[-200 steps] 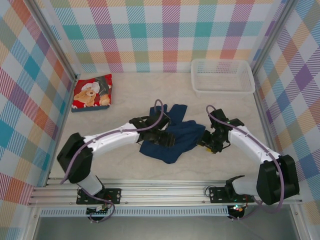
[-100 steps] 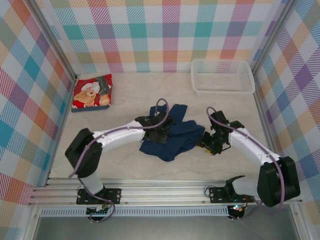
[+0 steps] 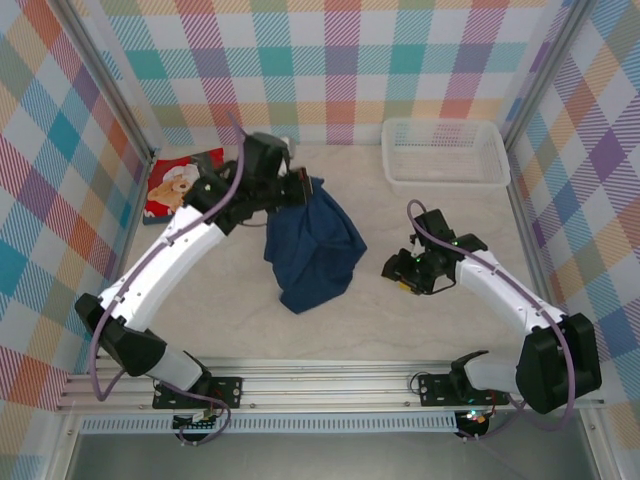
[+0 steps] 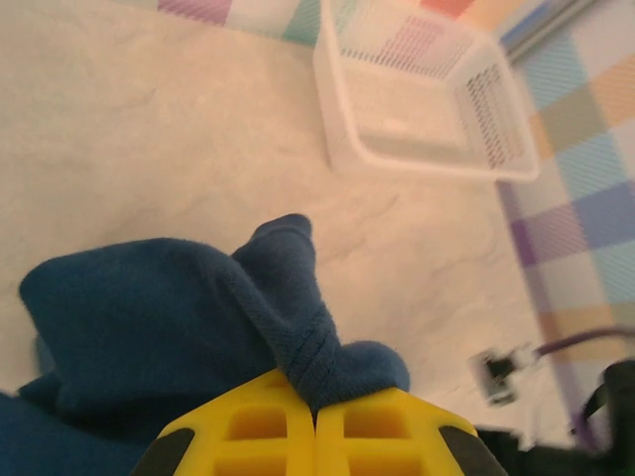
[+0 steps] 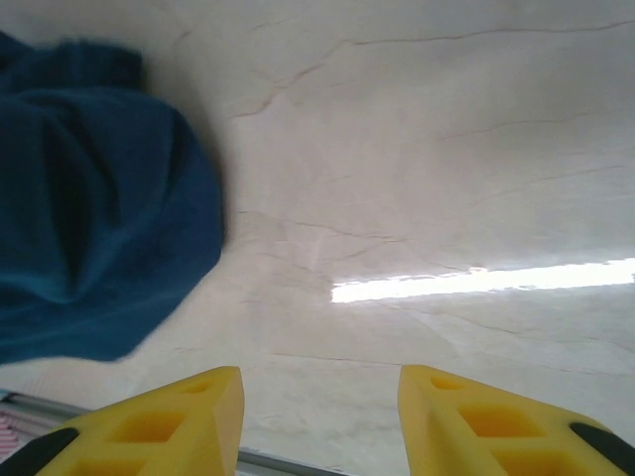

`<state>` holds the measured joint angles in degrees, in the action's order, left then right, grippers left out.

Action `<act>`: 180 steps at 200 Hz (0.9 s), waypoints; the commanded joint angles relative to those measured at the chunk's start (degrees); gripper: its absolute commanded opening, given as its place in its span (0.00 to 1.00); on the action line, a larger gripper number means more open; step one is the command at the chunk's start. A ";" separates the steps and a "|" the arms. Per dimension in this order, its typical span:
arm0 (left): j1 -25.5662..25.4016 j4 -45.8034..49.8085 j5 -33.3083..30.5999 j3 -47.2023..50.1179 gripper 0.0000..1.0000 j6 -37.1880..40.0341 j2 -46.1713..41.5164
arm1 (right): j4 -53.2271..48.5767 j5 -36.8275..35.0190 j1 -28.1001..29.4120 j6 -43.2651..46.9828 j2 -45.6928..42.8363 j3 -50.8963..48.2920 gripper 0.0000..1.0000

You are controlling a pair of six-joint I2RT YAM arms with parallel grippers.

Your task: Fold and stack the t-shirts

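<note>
The navy t-shirt is hanging in a bunch from a pinched fold. Next, my left gripper puts it down and lifts it by the t-shirt's edge nearer my right gripper (image 3: pixel 359 248).
The dark navy t-shirt (image 3: pixel 312 248) hangs bunched from my left gripper (image 3: pixel 300 186), which is raised above the table's middle and shut on a fold of its cloth (image 4: pixel 308 342). The shirt's lower end rests on the table. My yellow left fingertips (image 4: pixel 253 426) press together with navy fabric pinched between them. The red t-shirt with the teddy-bear picture (image 3: pixel 185 184) lies folded at the back left. My right gripper (image 3: pixel 393 271) is low over the table to the right of the navy shirt (image 5: pixel 99 218), open, with bare table between its fingers (image 5: pixel 198 416).
A white mesh basket (image 3: pixel 444 176) stands at the back right, also in the left wrist view (image 4: pixel 332 119). Checked walls close in the back and both sides. Bare table lies in front of the navy shirt and between it and the basket.
My left gripper closed on the navy shirt and lifted it up and toward the back left, so it now hangs instead of lying spread. The right gripper shifted slightly left.
</note>
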<state>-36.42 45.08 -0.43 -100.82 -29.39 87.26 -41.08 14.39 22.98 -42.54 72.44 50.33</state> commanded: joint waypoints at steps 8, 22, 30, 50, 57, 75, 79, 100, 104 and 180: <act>1.27 5.09 6.11 -15.02 0.00 -3.67 7.38 | 6.17 4.79 2.41 -2.98 2.08 0.55 0.47; 1.28 7.14 6.08 -22.16 0.00 -3.87 10.28 | 7.19 4.04 2.42 -4.04 1.63 0.04 0.47; 1.27 7.64 6.45 -26.69 0.00 -4.14 11.74 | 7.08 2.90 2.42 -4.25 1.01 0.04 0.47; 0.97 6.73 8.25 -34.84 0.00 -5.90 15.59 | 5.83 -0.18 2.33 -4.26 -1.16 0.68 0.47; 0.70 5.92 8.59 -37.03 0.00 -6.70 16.43 | 5.16 -1.20 2.33 -3.84 -1.87 1.10 0.47; 0.48 3.11 8.90 -41.78 0.00 -8.43 17.64 | 2.48 -5.00 2.30 -3.16 -3.81 2.44 0.47; 0.48 2.71 8.51 -42.73 0.00 -8.57 17.86 | 1.96 -5.94 2.29 -3.09 -4.45 2.68 0.47; 0.79 1.23 6.89 -44.95 0.00 -8.00 17.30 | 0.61 -9.73 1.90 -2.35 -7.83 2.84 0.48; 1.05 1.75 6.35 -44.94 0.00 -7.89 17.04 | 0.26 -10.21 1.83 -2.30 -8.06 2.91 0.48; 8.64 19.72 -24.00 11.58 0.44 -4.30 -2.63 | -4.46 -11.77 1.50 -1.63 -2.42 3.64 0.48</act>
<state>-33.91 56.75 -11.25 -112.07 -32.10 90.32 -42.63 3.20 24.69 -44.34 67.07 53.82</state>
